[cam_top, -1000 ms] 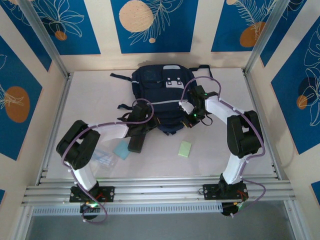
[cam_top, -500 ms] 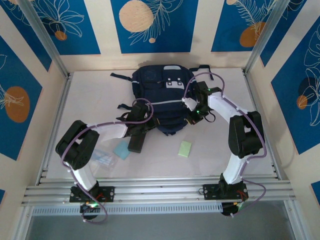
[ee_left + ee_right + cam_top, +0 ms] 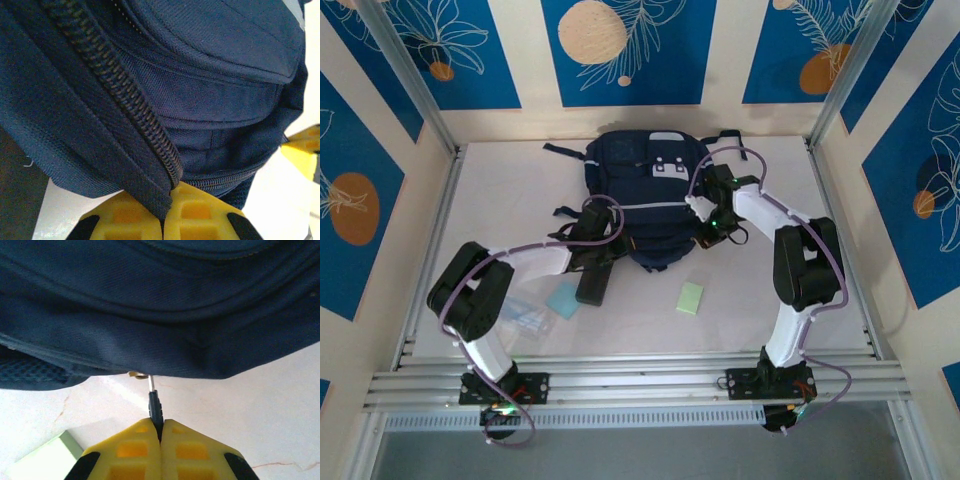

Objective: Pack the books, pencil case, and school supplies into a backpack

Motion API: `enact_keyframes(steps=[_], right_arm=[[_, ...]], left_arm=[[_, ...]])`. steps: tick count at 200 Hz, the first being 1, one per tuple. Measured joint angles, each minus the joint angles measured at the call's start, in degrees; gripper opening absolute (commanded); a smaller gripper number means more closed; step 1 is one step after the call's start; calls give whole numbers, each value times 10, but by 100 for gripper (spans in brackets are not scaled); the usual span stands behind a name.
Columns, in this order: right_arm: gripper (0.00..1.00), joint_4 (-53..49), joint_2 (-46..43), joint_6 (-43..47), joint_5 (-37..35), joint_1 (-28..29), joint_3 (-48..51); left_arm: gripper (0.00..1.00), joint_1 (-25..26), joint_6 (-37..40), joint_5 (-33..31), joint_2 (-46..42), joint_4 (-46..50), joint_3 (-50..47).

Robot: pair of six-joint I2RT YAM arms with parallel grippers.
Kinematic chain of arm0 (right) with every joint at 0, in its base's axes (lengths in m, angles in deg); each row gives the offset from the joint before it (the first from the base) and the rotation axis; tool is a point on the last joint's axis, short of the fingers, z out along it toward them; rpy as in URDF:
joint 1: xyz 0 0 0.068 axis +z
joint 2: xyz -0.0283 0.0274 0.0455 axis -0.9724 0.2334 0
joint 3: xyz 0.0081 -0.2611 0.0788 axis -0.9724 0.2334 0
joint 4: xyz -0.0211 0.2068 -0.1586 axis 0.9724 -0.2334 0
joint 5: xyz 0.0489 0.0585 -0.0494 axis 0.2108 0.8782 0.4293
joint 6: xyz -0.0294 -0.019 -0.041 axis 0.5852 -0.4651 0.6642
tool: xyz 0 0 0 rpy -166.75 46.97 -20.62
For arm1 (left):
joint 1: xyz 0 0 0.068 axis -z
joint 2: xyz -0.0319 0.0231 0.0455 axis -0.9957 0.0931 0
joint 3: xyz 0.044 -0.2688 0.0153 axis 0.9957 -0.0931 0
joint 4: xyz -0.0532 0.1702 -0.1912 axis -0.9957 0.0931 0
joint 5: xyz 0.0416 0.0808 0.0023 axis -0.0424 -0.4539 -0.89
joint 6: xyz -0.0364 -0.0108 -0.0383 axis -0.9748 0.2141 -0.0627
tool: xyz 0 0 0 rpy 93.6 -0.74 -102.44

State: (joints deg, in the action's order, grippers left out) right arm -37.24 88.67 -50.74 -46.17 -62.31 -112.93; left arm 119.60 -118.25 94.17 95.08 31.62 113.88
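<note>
The backpack's front edge sags slack toward the zipper pull; next my left gripper takes that front edge closer to the zipper pull [image 3: 670, 248] and braces it.
The navy backpack [image 3: 650, 185] lies at the back middle of the table. My left gripper [image 3: 614, 246] is at its front left edge; in the left wrist view it [image 3: 167, 214] is shut on the backpack's fabric edge beside the zipper teeth [image 3: 135, 107]. My right gripper [image 3: 704, 230] is at the backpack's right side, and in the right wrist view it [image 3: 161, 427] is shut on the dark zipper pull [image 3: 155, 405]. The black pencil case [image 3: 592, 284], the light blue pad [image 3: 563, 299], the pale green pad [image 3: 690, 297] and the clear plastic piece [image 3: 525, 314] lie on the table. The books are out of view.
Aluminium rails [image 3: 620, 385] run along the near edge by the arm bases. Metal frame posts [image 3: 430, 110] and patterned walls close in the table on three sides. The pale green pad [image 3: 42, 460] lies in front of my right fingers.
My right gripper holds the zipper pull at the backpack's right side. The left arm has hardly shifted, and its grip on the fabric holds.
</note>
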Motion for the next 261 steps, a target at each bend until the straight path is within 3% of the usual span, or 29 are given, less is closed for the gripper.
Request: enact_keyframes(steps=[81, 137, 144, 160, 184, 202, 231, 261], right_arm=[[0, -44, 36, 43, 30, -41, -79], [0, -34, 10, 24, 59, -30, -40], [0, -26, 0, 16, 60, -21, -24], [0, -7, -16, -6, 59, 4, 5], [0, 14, -19, -38, 51, 41, 28], [0, 26, -19, -60, 50, 62, 32], [0, 46, -19, -80, 50, 85, 35], [0, 50, -19, -85, 50, 87, 36]], left_arm=[[0, -2, 23, 11, -8, 1, 8], [0, -15, 34, 12, -12, 14, 8], [8, -20, 38, 12, -12, 21, 8], [41, -33, 51, 10, -13, 42, 8], [65, -46, 55, -6, -27, 80, 9], [74, -48, 50, -13, -54, 101, 9], [77, -37, 18, -22, -107, 112, 9], [78, 9, -55, -37, -122, 86, 7]])
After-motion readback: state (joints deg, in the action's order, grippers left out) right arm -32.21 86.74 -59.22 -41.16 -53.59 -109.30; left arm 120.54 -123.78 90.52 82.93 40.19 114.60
